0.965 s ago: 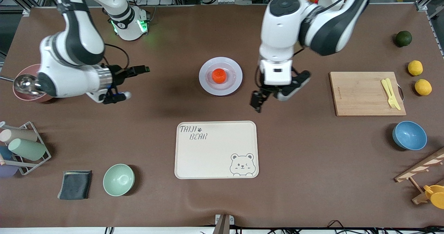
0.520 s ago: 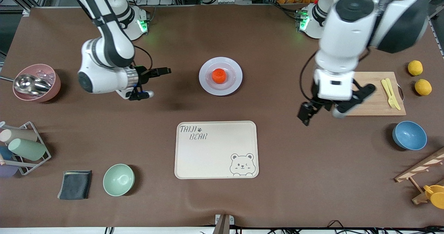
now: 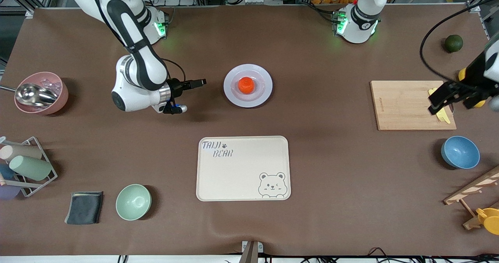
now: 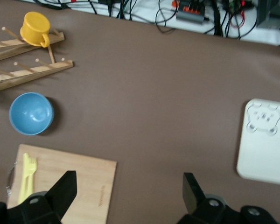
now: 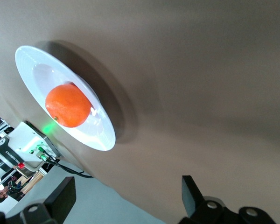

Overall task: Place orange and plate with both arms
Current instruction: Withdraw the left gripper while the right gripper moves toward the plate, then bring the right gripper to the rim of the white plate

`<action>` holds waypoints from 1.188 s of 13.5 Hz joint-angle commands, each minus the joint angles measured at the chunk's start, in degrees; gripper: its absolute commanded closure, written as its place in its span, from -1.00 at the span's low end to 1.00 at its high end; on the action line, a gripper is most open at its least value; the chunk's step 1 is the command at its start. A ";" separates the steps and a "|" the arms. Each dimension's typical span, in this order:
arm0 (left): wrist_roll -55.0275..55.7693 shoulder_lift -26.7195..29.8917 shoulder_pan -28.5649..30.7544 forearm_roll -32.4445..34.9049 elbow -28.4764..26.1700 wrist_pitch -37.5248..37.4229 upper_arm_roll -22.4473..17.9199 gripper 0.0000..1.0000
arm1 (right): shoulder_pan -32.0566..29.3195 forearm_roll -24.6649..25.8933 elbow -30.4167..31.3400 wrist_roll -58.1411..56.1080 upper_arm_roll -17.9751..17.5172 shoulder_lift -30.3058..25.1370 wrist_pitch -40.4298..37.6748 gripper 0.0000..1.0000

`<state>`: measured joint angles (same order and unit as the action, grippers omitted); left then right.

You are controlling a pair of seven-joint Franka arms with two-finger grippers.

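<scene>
My right gripper is to close next on the rim of the pale lavender plate (image 3: pixel 225 80) (image 5: pixel 107 146), on the side nearest my right gripper, and leave the orange resting inside.
The orange (image 3: pixel 246 85) sits in the middle of the pale lavender plate (image 3: pixel 233 96), which rests on the brown table midway between the two arm bases. My right gripper (image 3: pixel 187 96) is turned on its side beside the plate, toward the right arm's end, open and holding nothing. In the right wrist view the orange (image 5: pixel 67 105) and plate (image 5: pixel 104 135) lie ahead of the open right gripper (image 5: pixel 126 198). My left gripper (image 3: pixel 455 98) hangs open and holding nothing over the cutting board's end by the yellow cutlery; in its wrist view the left gripper (image 4: pixel 126 196) is over the board's edge.
A cream bear tray (image 3: pixel 218 177) lies nearer the camera than the plate. The wooden cutting board (image 3: pixel 405 105) carries yellow cutlery (image 3: pixel 442 115). A blue bowl (image 3: pixel 460 152), lemon (image 3: pixel 464 74), dark green fruit (image 3: pixel 453 43), mint bowl (image 3: pixel 133 202), pink bowl (image 3: pixel 58 99), cup rack (image 3: pixel 27 165) and cloth (image 3: pixel 84 207) ring the table.
The left arm swung away from the plate to over the cutting board at its end of the table. The right gripper slid closer to the plate. Both stayed open.
</scene>
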<state>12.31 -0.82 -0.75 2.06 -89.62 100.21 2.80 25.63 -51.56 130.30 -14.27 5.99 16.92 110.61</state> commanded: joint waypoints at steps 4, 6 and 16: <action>-1.59 4.67 1.61 -1.01 -4.85 -5.64 -1.57 -1.00 | 4.86 -6.25 3.99 -6.98 0.16 -0.49 7.95 -1.00; -2.21 5.39 2.06 -1.09 -5.04 -5.38 -1.57 -1.00 | 7.92 -12.83 6.18 -11.46 0.16 -0.31 11.28 -1.00; -0.98 0.03 0.75 -4.35 -2.49 -4.06 -1.40 -1.00 | 16.47 -31.02 7.25 -22.86 0.16 4.16 17.01 -1.00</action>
<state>11.25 0.04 0.22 -1.13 -93.20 96.04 1.47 40.77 -76.50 137.49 -30.22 5.67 18.49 127.26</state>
